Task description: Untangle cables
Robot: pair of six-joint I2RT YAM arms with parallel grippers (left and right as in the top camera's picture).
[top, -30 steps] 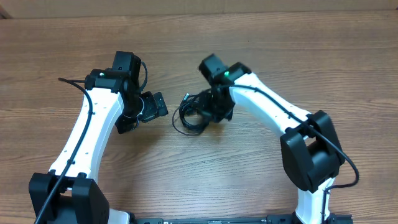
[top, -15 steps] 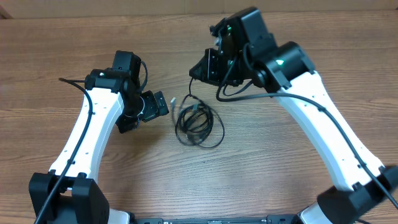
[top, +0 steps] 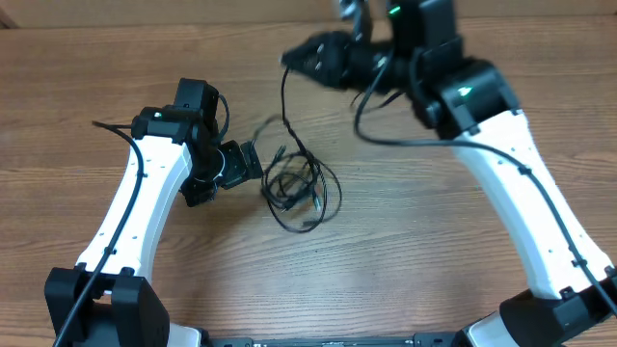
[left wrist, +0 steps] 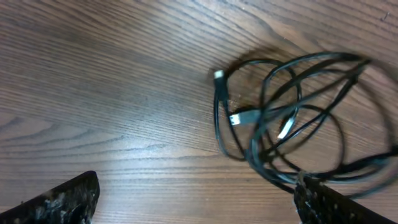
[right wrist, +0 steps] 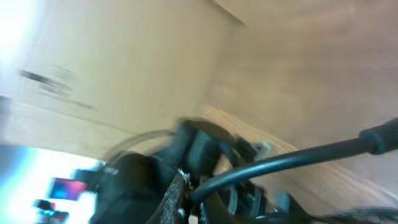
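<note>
The raised piece of cable (top: 292, 127) runs between the black coil and my right gripper. I will move my left gripper there next and close it just above the coil.
The cables (top: 301, 188) lie as a loose black coil on the wooden table, with silver-tipped plugs showing in the left wrist view (left wrist: 292, 124). One strand (top: 286, 106) rises from the coil to my right gripper (top: 301, 58), which is raised high at the back and shut on it. The right wrist view is blurred but shows the jaws (right wrist: 193, 196) pinching a black cable (right wrist: 298, 158). My left gripper (top: 227, 176) is open and low over the table, just left of the coil. Its right finger (left wrist: 342, 205) sits at the coil's edge.
The wooden table (top: 405, 251) fills the view. A cardboard wall (top: 145, 10) runs along the back edge. The arms' own thick black wires (top: 371, 116) hang by the right wrist.
My right gripper has risen from the coil and swung back and left, pulling one strand up. The coil has loosened and slid slightly left. The left arm has not moved.
</note>
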